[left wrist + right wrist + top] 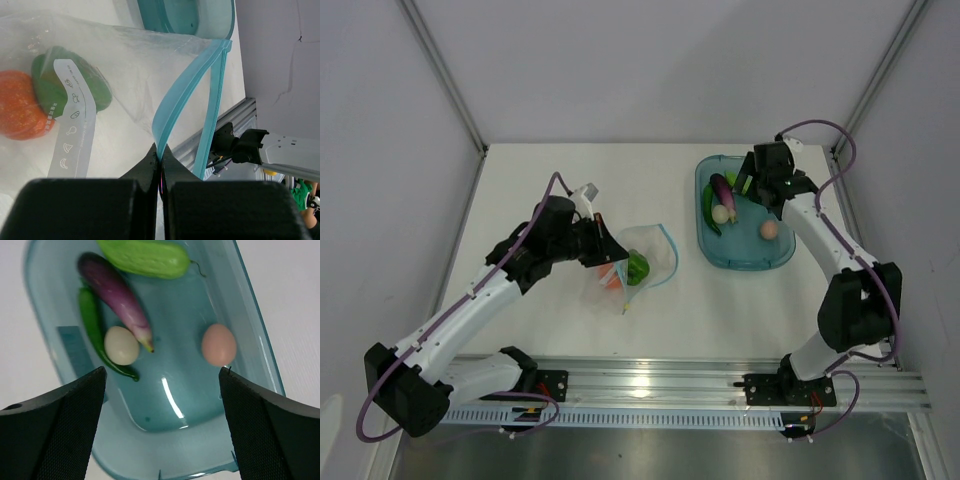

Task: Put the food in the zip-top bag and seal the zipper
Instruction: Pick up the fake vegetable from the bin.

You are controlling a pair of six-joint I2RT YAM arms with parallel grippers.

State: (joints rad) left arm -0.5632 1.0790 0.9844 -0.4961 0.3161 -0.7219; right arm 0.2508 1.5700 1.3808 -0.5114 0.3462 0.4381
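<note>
The robot's right gripper needs to close around the middle of the pinkish round piece [769, 230] [219, 345], which lies by itself near the side of the blue tray.
The clear zip-top bag [650, 256] lies at mid-table with its mouth open. My left gripper [607, 246] is shut on its light blue zipper [182, 97], pinching the strip between the fingertips [161, 151]. A green piece [100, 92] and an orange piece [17, 107] sit inside the bag beside the white label patch [75, 140]. My right gripper [748, 187] is open and empty, hovering over the blue tray [200, 460]. In the tray lie the purple eggplant [117, 292], a light green piece [145, 257], a dark green pepper [90, 320], a white round piece [121, 345] and a pinkish round piece [218, 344].
The blue oval tray [775, 262] stands at the right back of the table, right of the bag. A metal rail [700, 385] runs along the near edge. White walls enclose the table on three sides.
</note>
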